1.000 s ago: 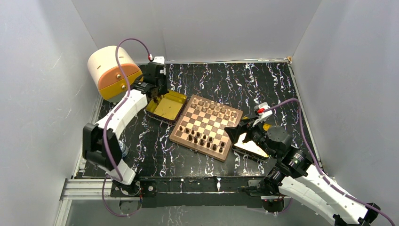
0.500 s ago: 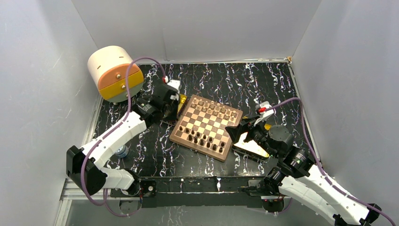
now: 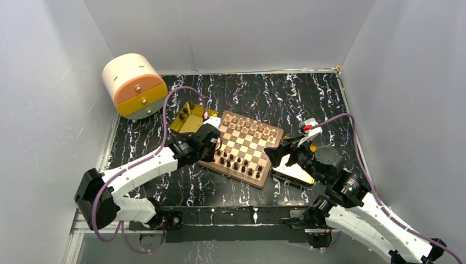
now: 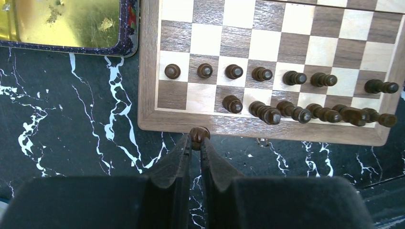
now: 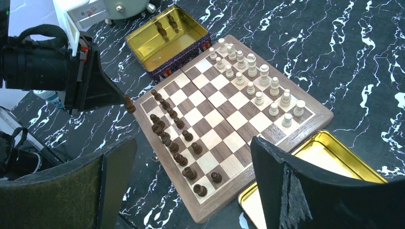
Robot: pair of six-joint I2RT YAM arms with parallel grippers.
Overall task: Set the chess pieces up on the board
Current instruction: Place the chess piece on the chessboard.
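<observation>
Next, my left gripper lets go of the dark piece on the empty light square (image 3: 215, 158) (image 4: 200, 97) beside the near row's dark corner square.
The board (image 3: 233, 172) lies in the middle of the table. Dark chess pieces (image 3: 237, 163) fill much of its two near rows and light chess pieces (image 3: 250, 125) its two far rows. My left gripper (image 3: 215, 149) is shut on a dark piece (image 4: 200, 133) and holds it over the board's near rim (image 4: 148, 71), by the left corner. The piece also shows in the right wrist view (image 5: 129, 104). My right gripper (image 3: 277, 156) is open and empty, hovering over the board's right corner (image 5: 305, 125).
A gold tray (image 3: 186, 120) sits left of the board; it holds two dark pieces (image 5: 165, 26). A second gold tray (image 3: 294, 171) lies under my right gripper. A round cream and orange drawer unit (image 3: 133, 85) stands at the back left.
My left arm has swung from the left gold tray down to the board's near left edge, carrying the dark piece. My right arm has hardly moved.
</observation>
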